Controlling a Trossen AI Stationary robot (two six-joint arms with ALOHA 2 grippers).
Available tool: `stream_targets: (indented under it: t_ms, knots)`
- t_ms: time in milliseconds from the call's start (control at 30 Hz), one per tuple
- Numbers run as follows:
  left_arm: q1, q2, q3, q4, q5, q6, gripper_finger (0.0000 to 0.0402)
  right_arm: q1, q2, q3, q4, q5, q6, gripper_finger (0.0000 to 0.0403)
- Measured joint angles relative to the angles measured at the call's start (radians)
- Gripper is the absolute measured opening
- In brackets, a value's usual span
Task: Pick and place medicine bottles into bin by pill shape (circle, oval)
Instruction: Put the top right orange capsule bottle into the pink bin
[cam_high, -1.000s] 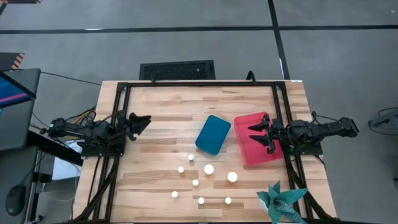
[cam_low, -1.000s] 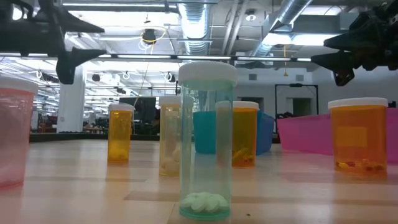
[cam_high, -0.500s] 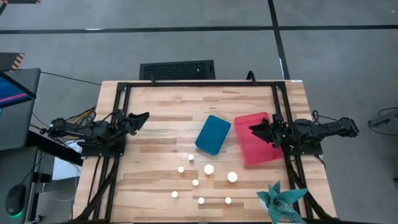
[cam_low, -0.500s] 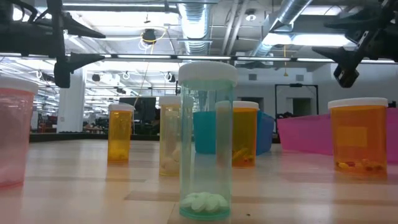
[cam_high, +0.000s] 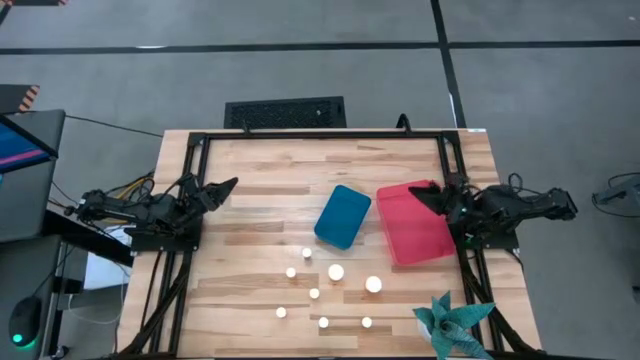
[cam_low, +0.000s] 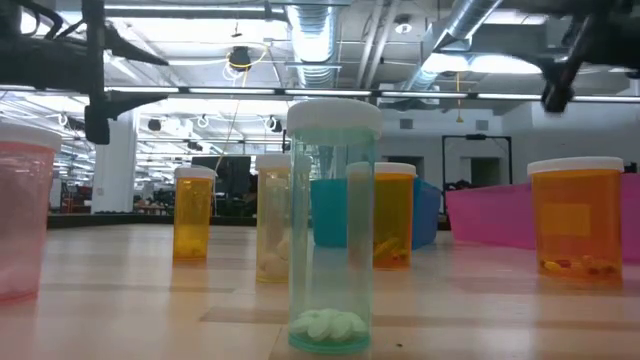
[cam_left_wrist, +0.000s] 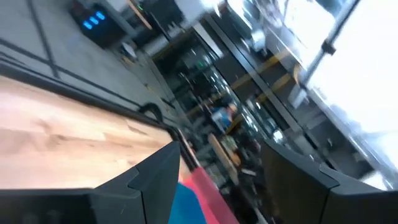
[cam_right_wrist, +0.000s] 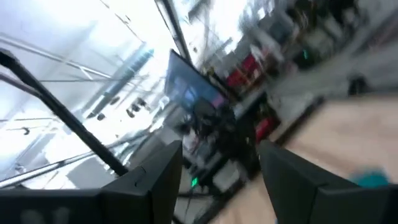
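The large medicine bottle closest to the red tray is next for my right gripper, which should go to it and close on that bottle's white cap (cam_high: 373, 284).
Several white-capped medicine bottles (cam_high: 336, 271) stand upright on their bases on the near half of the wooden table. In the low view they show as a clear bottle with white pills (cam_low: 333, 225) and orange ones (cam_low: 575, 220). The teal-blue tray (cam_high: 342, 215) and the red tray (cam_high: 413, 225) lie side by side at mid-table. My left gripper (cam_high: 228, 185) is open and empty in the air at the table's left side. My right gripper (cam_high: 420, 193) is open and empty above the red tray's far right corner. Both wrist views look up into the room past spread fingers (cam_left_wrist: 155, 180) (cam_right_wrist: 155, 174).
A teal paper plant (cam_high: 452, 325) stands at the near right corner. A black frame (cam_high: 320, 135) runs along the table's far, left and right edges. Bare wood lies between the left arm and the trays.
My right gripper has risen over the red tray's far right corner, tipping upward. My left gripper has swung a little toward the table's far side. The bottles and trays have stayed where they were.
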Motion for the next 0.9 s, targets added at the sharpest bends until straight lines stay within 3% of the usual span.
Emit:
stream_targets:
  t_ms: [100,200,467,700,900]
  knots:
    - [0.000,0.000,0.004,0.016,-0.012,-0.071,0.0217,0.000,0.059,0.094,-0.058,0.020,-0.117,0.0224]
    - [0.000,0.004,0.036,0.039,0.059,-0.060,0.0217,0.000,0.158,0.214,-0.149,0.032,-0.197,0.0224]
    - [0.000,0.082,0.203,0.060,0.068,0.031,0.0217,0.020,0.518,0.571,-0.605,0.012,-0.263,0.0225]
    - [0.000,0.290,0.402,0.049,0.118,0.235,0.0219,0.102,0.824,0.867,-0.963,-0.077,-0.313,0.0243]
    - [0.000,0.483,0.578,-0.005,0.128,0.372,0.0261,0.180,1.006,0.989,-1.068,-0.198,-0.214,0.0274]
